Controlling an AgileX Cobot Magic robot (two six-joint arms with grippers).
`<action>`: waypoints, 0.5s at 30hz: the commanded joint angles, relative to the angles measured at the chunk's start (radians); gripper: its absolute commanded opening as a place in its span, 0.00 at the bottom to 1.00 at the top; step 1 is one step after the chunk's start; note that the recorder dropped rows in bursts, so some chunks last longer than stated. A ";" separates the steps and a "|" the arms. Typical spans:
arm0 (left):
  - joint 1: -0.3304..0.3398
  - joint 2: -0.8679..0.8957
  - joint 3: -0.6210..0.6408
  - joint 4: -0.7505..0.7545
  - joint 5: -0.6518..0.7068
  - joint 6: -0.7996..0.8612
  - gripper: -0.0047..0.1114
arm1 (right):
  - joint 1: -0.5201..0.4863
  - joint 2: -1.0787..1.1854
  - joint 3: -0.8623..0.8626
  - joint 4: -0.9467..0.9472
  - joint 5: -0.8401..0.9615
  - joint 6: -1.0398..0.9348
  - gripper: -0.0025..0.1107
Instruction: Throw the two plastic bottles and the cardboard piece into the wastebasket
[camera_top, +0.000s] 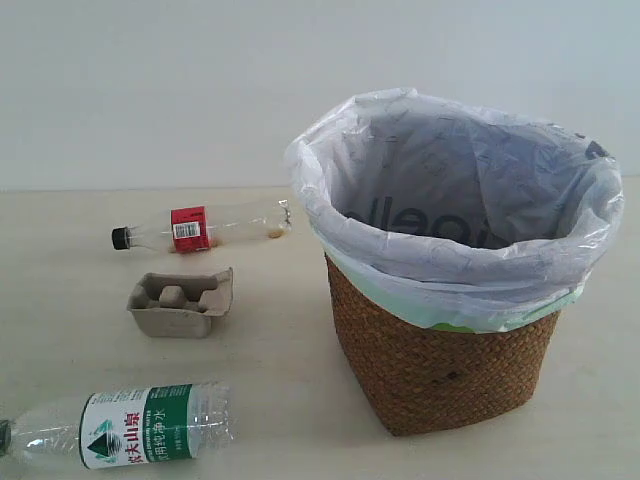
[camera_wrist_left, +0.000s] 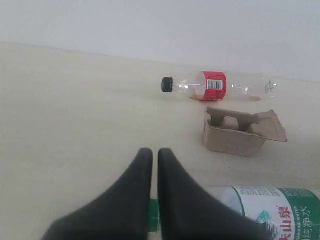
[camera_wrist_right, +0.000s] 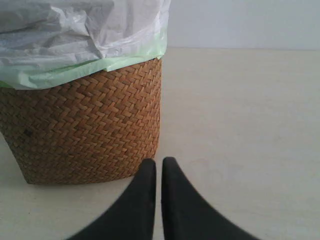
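The green-label bottle will be held next by my left gripper around the white part of its label (camera_top: 105, 432) (camera_wrist_left: 251, 207), on the side toward its cap.
The wicker wastebasket (camera_top: 440, 350) with its white bag liner stands at the right. Left of it lie the red-label bottle (camera_top: 200, 228), the cardboard piece (camera_top: 180, 303) and, nearest the front, the green-label bottle (camera_top: 130, 425). Neither gripper shows in the exterior view. In the left wrist view my left gripper (camera_wrist_left: 155, 152) is shut and holds nothing. It hovers over the cap end of the green-label bottle (camera_wrist_left: 275, 210), with the cardboard piece (camera_wrist_left: 240, 132) and red-label bottle (camera_wrist_left: 215, 86) beyond. My right gripper (camera_wrist_right: 159, 162) is shut and empty, beside the foot of the wastebasket (camera_wrist_right: 85, 125).
Everything rests on a pale beige tabletop (camera_top: 270, 380) with a plain white wall behind. A sliver of the green bottle's cap (camera_wrist_left: 153, 220) shows through the slit between the left fingers.
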 joint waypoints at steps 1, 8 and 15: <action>0.004 -0.003 0.004 0.000 -0.009 -0.015 0.07 | -0.004 -0.007 0.000 -0.001 -0.011 -0.007 0.02; 0.004 -0.003 0.004 -0.275 -0.009 -0.179 0.07 | -0.004 -0.007 0.000 -0.001 -0.011 -0.007 0.02; 0.004 -0.003 0.004 -0.679 0.075 -0.154 0.07 | -0.004 -0.007 0.000 -0.001 -0.011 -0.007 0.02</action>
